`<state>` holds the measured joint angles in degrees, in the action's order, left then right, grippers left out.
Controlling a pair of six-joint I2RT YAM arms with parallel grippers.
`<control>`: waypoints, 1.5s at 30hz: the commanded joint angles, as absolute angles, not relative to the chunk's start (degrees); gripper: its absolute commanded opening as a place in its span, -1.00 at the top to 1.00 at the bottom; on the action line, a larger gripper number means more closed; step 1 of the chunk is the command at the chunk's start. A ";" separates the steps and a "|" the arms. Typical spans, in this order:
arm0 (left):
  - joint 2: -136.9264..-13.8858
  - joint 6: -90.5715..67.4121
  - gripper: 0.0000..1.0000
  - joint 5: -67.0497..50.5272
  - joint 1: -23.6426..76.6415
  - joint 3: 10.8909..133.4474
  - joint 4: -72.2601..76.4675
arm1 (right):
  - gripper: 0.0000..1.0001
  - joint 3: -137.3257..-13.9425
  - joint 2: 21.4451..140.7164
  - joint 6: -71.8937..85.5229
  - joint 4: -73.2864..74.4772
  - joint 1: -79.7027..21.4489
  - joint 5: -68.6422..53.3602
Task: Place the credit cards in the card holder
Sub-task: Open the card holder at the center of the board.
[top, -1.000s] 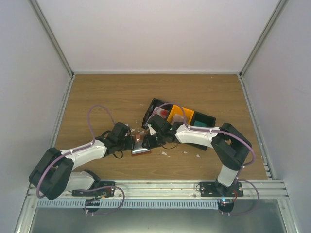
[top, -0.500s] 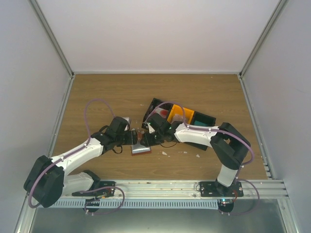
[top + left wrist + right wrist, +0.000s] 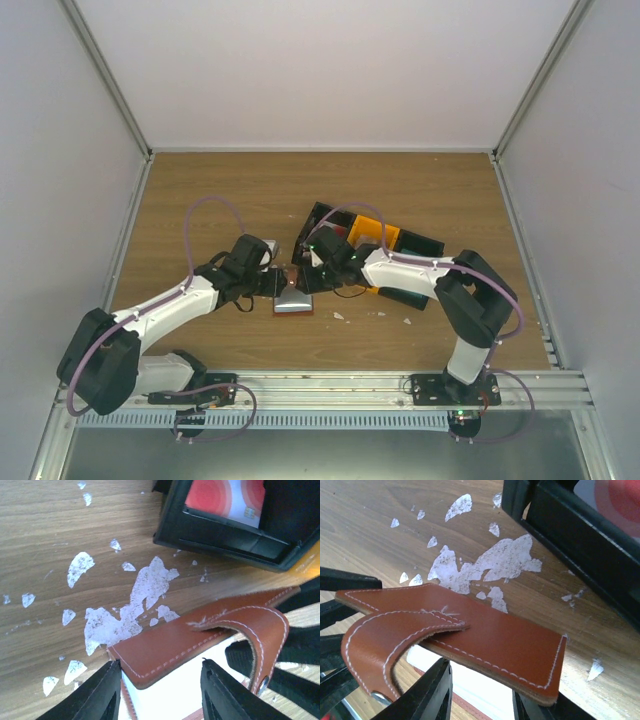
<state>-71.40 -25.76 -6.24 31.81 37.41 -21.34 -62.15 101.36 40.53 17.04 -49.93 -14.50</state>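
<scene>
The loose flap is hanging over the white inner side of the card holder, so my left gripper needs to pinch the flap's near end (image 3: pixel 139 672) and hold it aside for my right gripper.
The card holder (image 3: pixel 294 303), a brown leather wallet, lies on the wood between both grippers. In the left wrist view its stitched flap (image 3: pixel 175 645) is lifted over a white inner side. My left gripper (image 3: pixel 160 666) is open, its fingers on either side of the flap's near corner. My right gripper (image 3: pixel 480 680) is open under the flap (image 3: pixel 505 645), whose edge rests over one finger (image 3: pixel 540 707). A white credit card with red blotches (image 3: pixel 225 497) lies in a black tray. My left gripper (image 3: pixel 272 287) and right gripper (image 3: pixel 308 283) nearly meet.
Black tray (image 3: pixel 318 213), orange tray (image 3: pixel 365 232) and another black tray (image 3: pixel 420 245) stand in a row behind the right arm. White crumbled scraps (image 3: pixel 150 582) lie on the wood beside the card holder, some nearer the front (image 3: pixel 338 315). Grey walls enclose the table.
My left gripper has moved right, up to the card holder. My right gripper has drawn back slightly toward the trays. The card holder has shifted a little away from the front edge.
</scene>
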 commanded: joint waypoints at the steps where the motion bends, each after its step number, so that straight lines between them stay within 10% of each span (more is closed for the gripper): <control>1: -70.91 -23.84 0.17 -8.62 32.05 38.93 -18.70 | 0.32 -62.96 101.07 39.23 18.31 -49.04 -12.78; 11: -70.36 -28.19 0.43 -13.66 32.97 37.51 -17.60 | 0.36 -63.54 100.69 38.95 19.12 -48.26 -11.31; 24: -74.03 -21.97 -0.06 -6.93 35.48 43.11 -21.64 | 0.56 -62.46 99.72 37.84 19.91 -47.69 -9.85; 38: -77.30 -23.17 0.86 -10.33 37.16 44.58 -21.10 | 0.58 -60.39 97.05 38.03 19.14 -46.46 -10.64; 45: -71.67 -36.36 0.94 -18.75 38.10 37.80 -13.10 | 0.55 -56.00 90.80 39.48 21.54 -46.06 -9.35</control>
